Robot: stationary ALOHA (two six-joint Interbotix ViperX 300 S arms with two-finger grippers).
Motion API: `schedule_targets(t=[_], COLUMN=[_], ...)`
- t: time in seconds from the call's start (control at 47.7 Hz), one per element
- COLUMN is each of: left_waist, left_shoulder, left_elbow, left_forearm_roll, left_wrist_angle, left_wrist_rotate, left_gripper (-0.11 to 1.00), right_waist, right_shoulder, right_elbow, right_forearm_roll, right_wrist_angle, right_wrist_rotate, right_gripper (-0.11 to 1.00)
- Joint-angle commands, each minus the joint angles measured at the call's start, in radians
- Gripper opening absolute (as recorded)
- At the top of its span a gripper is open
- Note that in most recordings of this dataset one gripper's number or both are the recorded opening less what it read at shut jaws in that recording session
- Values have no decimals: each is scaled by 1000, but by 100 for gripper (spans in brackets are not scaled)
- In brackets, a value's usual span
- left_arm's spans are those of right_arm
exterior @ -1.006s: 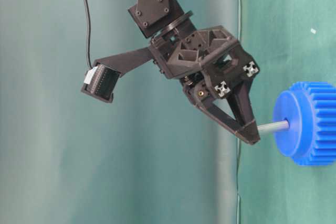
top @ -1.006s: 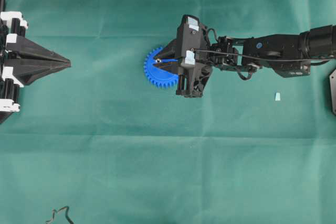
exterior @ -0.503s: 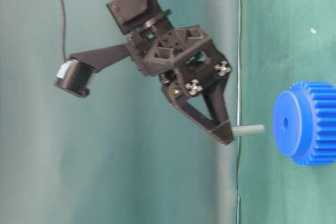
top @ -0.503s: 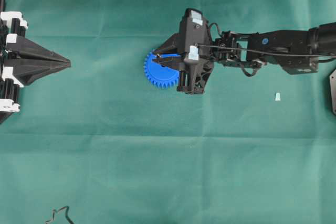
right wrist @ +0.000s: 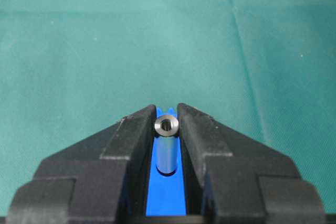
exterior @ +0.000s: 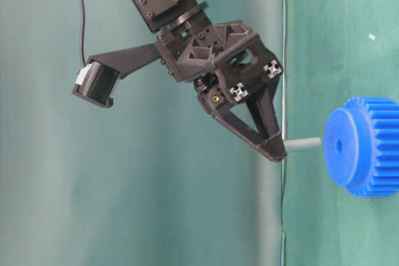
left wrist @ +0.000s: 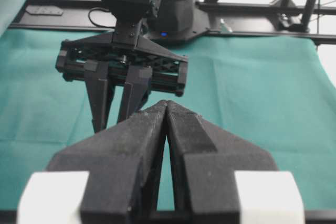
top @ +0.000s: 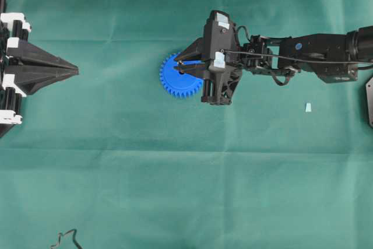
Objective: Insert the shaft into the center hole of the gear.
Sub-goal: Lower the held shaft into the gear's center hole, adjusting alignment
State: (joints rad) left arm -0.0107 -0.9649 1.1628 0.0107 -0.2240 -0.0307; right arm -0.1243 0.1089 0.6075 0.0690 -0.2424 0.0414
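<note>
My right gripper will let go of the grey shaft upright in the middle hole of the blue gear (top: 181,71) (right wrist: 167,171) on the cloth.
The blue gear (top: 172,79) lies flat on the green cloth, partly under my right gripper (top: 178,68). That gripper is shut on the thin grey shaft (exterior: 303,145), which points straight at the gear (exterior: 368,147). The shaft's free end stands just short of the face, level with the center hole (exterior: 338,146). In the right wrist view the shaft (right wrist: 166,148) sits pinched between the fingers (right wrist: 202,140), with blue showing beneath it. My left gripper (top: 76,71) rests far left, shut and empty, its tips (left wrist: 167,104) touching.
A small pale block (top: 308,107) lies on the cloth right of the gear. A dark cable end (top: 65,239) sits at the bottom left, and a dark plate (top: 369,102) at the right edge. Green cloth (top: 186,190) covers the table.
A second ago the shaft's end met the gear at the hole. Half a second ago it was pulled a little way clear. Now it has come back close to the face.
</note>
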Motion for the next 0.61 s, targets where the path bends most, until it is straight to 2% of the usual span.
schedule_targets(t=[0.0, 0.251, 0.587], left_waist=[0, 0, 0], left_shoulder=[9, 9, 11], left_elbow=[-28, -26, -28], left_forearm_roll=[3, 3, 3], left_wrist_angle=[-5, -3, -3], left_wrist_rotate=[-2, -2, -2], left_gripper=[0, 0, 0], right_waist=[0, 0, 0], right_shoulder=[-15, 41, 57], right_elbow=[-3, 0, 5], right_forearm_roll=[3, 14, 21], right_wrist_angle=[-34, -94, -110], right_wrist_rotate=[2, 3, 5], right_gripper=[19, 20, 20])
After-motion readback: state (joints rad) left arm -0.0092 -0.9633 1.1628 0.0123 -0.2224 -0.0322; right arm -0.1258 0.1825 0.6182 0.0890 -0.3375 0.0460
